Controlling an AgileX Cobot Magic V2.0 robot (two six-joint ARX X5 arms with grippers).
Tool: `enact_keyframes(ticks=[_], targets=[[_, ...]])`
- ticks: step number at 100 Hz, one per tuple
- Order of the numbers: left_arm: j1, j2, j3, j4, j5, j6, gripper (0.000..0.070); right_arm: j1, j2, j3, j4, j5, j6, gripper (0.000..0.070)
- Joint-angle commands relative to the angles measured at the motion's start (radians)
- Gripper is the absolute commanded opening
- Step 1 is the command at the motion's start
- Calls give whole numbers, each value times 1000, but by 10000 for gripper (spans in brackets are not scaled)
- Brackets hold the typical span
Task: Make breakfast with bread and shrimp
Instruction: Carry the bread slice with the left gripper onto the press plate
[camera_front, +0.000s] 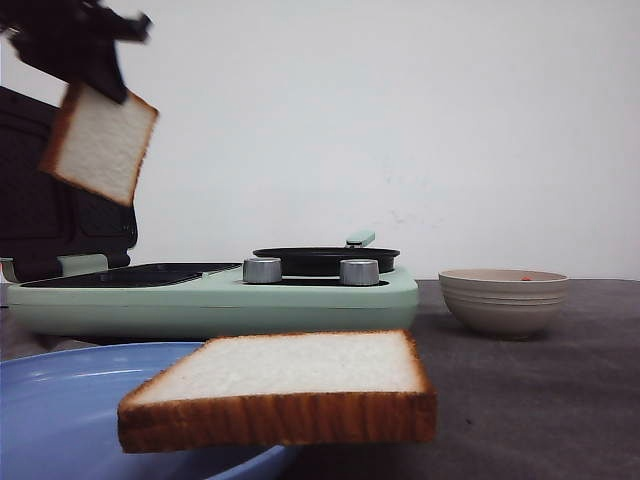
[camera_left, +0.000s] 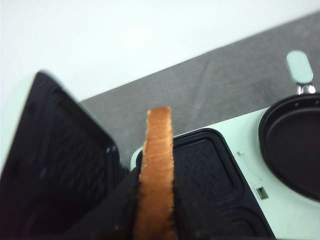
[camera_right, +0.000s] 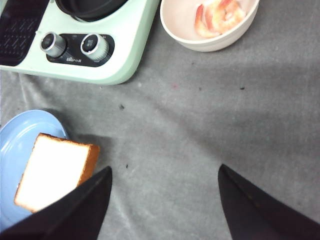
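Next, I release the bread slice from my left gripper on the far half of the open sandwich plate (camera_front: 176, 265) (camera_left: 201, 167), beside the raised lid. The bread slice is held high above that plate now.
My left gripper (camera_front: 92, 75) is shut on one bread slice (camera_front: 100, 142) and holds it high at the upper left, above the open sandwich plate (camera_left: 207, 162). In the left wrist view the slice's crust edge (camera_left: 156, 170) stands between the two fingers. A second bread slice (camera_front: 290, 385) lies on the blue plate (camera_front: 60, 410) at the front; it also shows in the right wrist view (camera_right: 52, 170). The shrimp (camera_right: 217, 15) lie in a beige bowl (camera_front: 503, 300). My right gripper (camera_right: 165, 172) is open over bare grey cloth, out of the front view.
A mint-green breakfast maker (camera_front: 215, 295) stands at the middle left with two silver knobs (camera_front: 262, 270), a round black pan (camera_front: 325, 260) and a raised dark lid (camera_front: 60, 215). The table has a grey cloth (camera_front: 540, 400).
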Motion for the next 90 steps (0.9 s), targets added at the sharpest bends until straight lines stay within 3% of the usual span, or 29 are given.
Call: enact_keyframes(ticks=[1,56,90], targets=[[-13,58,54,17,-8,90,3,3,3,17,3,-2,-12,416],[-58,416,275,93,-205,366,3,3,3,17,-4,-1,-20,416],[-80,484,275,134,-233,415,3,3,3,17,-5,0,-26,416]])
